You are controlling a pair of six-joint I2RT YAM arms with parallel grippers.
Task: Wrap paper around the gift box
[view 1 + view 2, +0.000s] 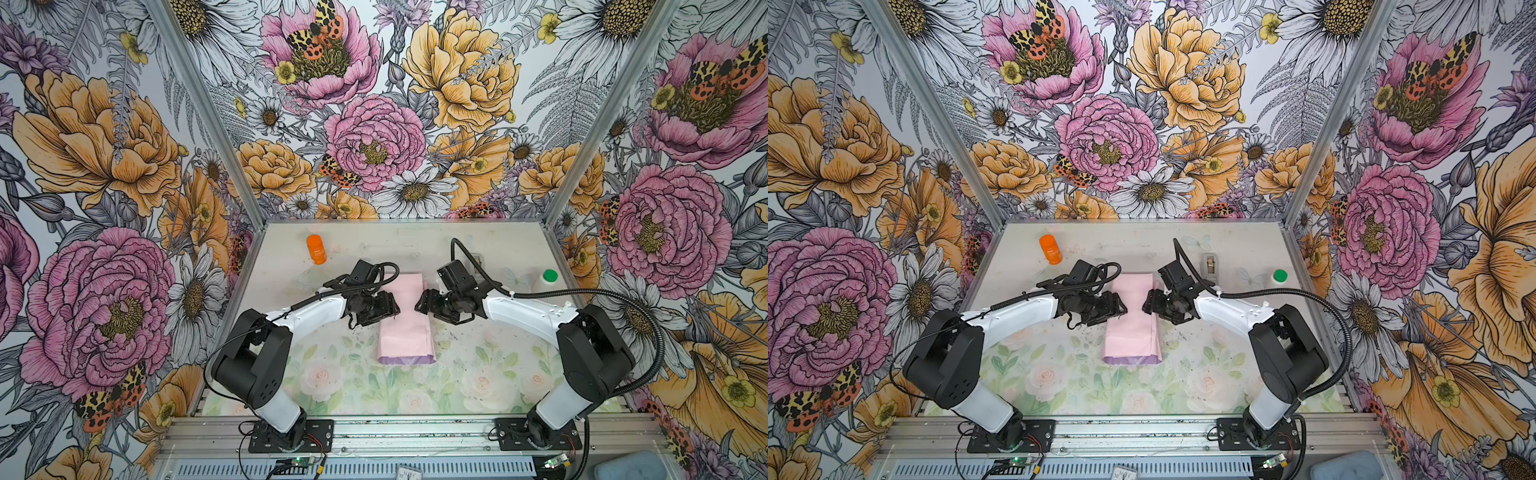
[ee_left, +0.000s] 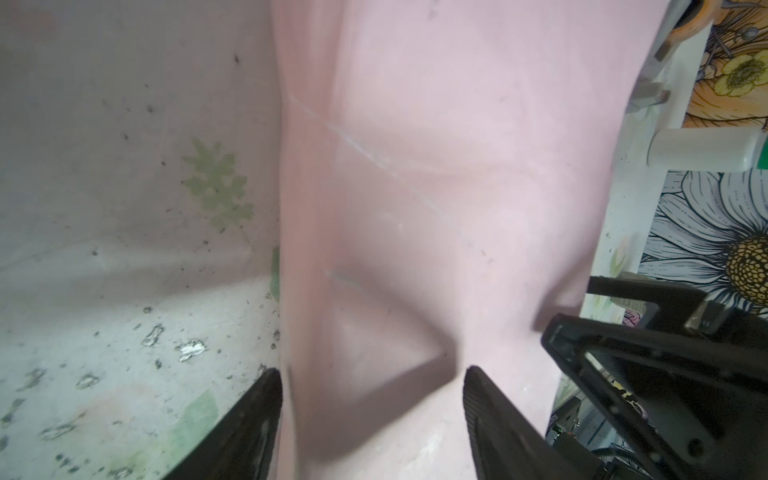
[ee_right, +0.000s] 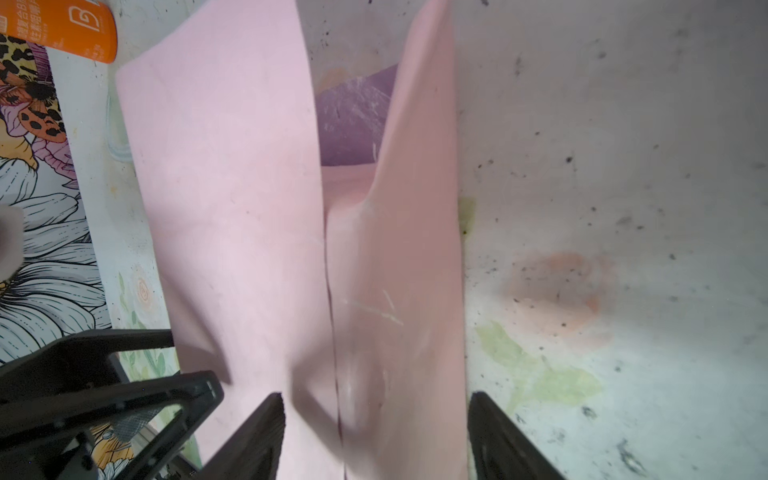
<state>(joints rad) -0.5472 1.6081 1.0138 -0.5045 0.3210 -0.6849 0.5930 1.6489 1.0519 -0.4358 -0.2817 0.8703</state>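
Next, I pinch their seam [image 3: 340, 412] with my right gripper while my left gripper moves toward the far end of the parcel, because a gap runs along the overlapping flaps.
The paper [image 1: 407, 332] lies folded into a long pale pink parcel in the middle of the table, in both top views [image 1: 1131, 336]. A lilac strip [image 1: 405, 360] shows at its near end. The gift box is hidden under the paper. My left gripper [image 1: 395, 309] and my right gripper [image 1: 419, 305] face each other across the parcel's middle. In the left wrist view the gripper [image 2: 372, 382] is open, its fingers straddling the pink paper [image 2: 457, 166]. In the right wrist view the gripper [image 3: 376, 405] is open over the overlapping flaps [image 3: 232, 187], and the lilac inside [image 3: 353, 120] shows beyond them.
An orange bottle [image 1: 316, 248] lies at the back left. A white bottle with a green cap [image 1: 547, 277] stands at the right. A grey tape dispenser [image 1: 1211, 264] sits behind the right arm. Flowered walls close the table on three sides.
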